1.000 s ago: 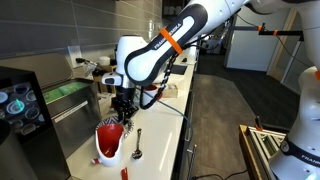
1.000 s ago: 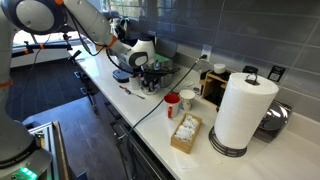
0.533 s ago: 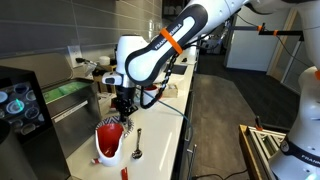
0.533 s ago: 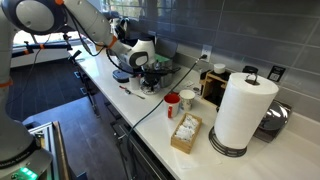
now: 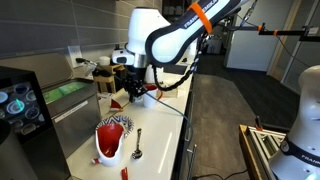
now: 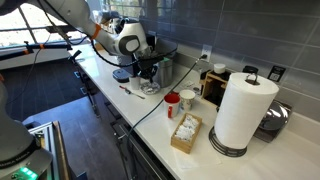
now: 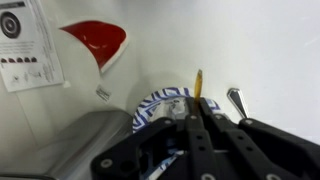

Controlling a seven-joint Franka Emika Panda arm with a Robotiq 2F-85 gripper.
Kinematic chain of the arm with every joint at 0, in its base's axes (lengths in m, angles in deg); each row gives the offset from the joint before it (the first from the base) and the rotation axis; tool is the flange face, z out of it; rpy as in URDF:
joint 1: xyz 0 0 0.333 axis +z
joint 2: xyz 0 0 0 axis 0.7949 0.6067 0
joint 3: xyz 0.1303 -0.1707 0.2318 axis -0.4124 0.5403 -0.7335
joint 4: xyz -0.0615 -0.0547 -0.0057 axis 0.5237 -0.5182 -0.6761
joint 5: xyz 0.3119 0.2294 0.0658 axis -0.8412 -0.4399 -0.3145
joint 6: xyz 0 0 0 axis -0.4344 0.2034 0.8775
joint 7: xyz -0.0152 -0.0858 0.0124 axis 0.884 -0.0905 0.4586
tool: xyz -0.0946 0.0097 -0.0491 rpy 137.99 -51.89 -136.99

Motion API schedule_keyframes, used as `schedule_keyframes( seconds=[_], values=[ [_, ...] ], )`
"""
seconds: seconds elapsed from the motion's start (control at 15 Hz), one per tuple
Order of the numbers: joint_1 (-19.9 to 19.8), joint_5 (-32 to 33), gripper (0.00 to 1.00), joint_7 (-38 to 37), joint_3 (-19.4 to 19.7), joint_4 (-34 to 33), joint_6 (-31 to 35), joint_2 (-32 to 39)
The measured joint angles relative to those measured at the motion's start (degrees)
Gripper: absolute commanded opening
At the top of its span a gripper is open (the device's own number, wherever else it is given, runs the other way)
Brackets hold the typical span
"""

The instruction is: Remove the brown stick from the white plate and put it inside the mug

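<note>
My gripper is going to let go of the brown stick inside the white-rimmed mug (image 5: 151, 91) beyond the patterned plate, near the box of packets. The stick is still above the plate.
My gripper (image 7: 197, 112) is shut on the brown stick (image 7: 198, 84); the stick's tip pokes out beyond the fingers. The gripper hangs above the blue-and-white patterned plate (image 7: 158, 104). The mug (image 7: 99, 42), red inside with a white rim, stands beyond the plate. In both exterior views the gripper (image 5: 132, 90) (image 6: 144, 70) is raised a little above the plate (image 5: 117, 123), about level with the top of the mug (image 5: 108, 146). The stick shows in the first exterior view, thin and angling down from the gripper toward the plate.
A metal spoon (image 7: 236, 101) (image 5: 138, 144) lies on the counter beside the plate. A paper towel roll (image 6: 241, 110), a box of packets (image 6: 186, 131) and a coffee machine (image 5: 20, 105) stand on the counter. The counter's edge (image 5: 185, 140) runs close by.
The arm has risen from low over the plate to well above it, with the gripper shut and the stick in it. The plate, mug and spoon have not moved.
</note>
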Motion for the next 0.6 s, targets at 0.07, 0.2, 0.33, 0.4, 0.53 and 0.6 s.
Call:
schedule_keyframes(
  seconds=[0.07, 0.2, 0.33, 0.4, 0.53, 0.6],
  values=[
    [0.0, 3.05, 0.01, -1.85, 1.06, 1.7, -0.17, -2.62],
    [-0.09, 10.51, 0.01, -6.63, 3.37, 4.4, -1.41, -7.29],
    [-0.59, 18.7, 0.01, -12.4, 5.31, 6.15, -3.37, -11.21],
    [-1.05, 22.64, 0.01, -15.21, 5.98, 6.66, -4.57, -12.84],
    [-2.11, 30.11, 0.01, -20.62, 6.66, 6.84, -7.39, -15.22],
    [-2.56, 33.69, 0.01, -23.32, 6.75, 6.72, -9.03, -15.96]
  ],
)
